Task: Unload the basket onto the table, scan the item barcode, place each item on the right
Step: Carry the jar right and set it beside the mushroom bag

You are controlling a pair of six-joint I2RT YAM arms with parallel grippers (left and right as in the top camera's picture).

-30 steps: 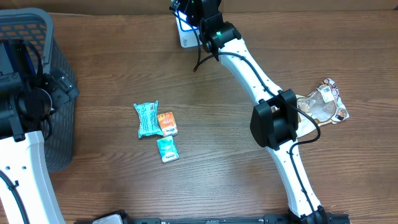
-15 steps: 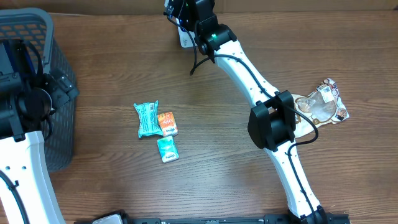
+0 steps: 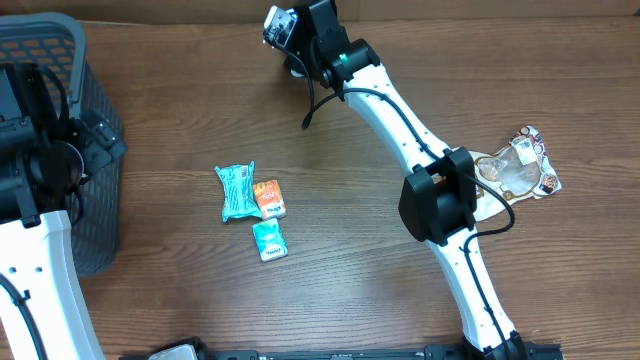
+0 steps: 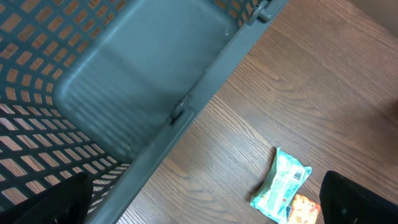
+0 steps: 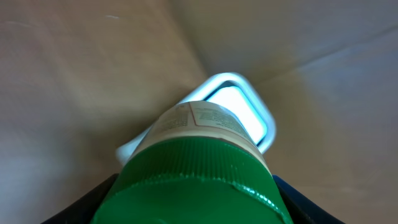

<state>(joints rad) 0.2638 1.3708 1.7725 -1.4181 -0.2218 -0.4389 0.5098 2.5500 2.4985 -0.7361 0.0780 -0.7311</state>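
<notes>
Next, I release the item, now held at the table's far edge, from my right gripper on the table (image 3: 456, 140) just beyond the crumpled clear bag.
The item is a jar with a green ribbed lid (image 5: 193, 177) and a pale printed label (image 5: 200, 118). My right gripper (image 5: 194, 208) is shut on it, one dark finger on each side of the lid. Just beyond the jar lies the white barcode scanner (image 5: 245, 102), its bright window facing the label. In the overhead view my right gripper (image 3: 288, 32) holds the item (image 3: 276, 22) at the table's far edge, with the scanner mostly hidden beneath it. My left gripper (image 4: 205, 208) is open and holds nothing, hovering over the basket's rim.
A grey mesh basket (image 3: 45, 45) stands at the far left. A teal packet (image 3: 236, 190), an orange packet (image 3: 269, 199) and a small teal packet (image 3: 269, 240) lie mid-table. A crumpled clear bag (image 3: 518, 170) lies at the right, beside the right arm's elbow.
My right gripper has moved slightly left and away from the far edge with the jar, covering the white scanner that showed beside it earlier. The left arm has not moved.
</notes>
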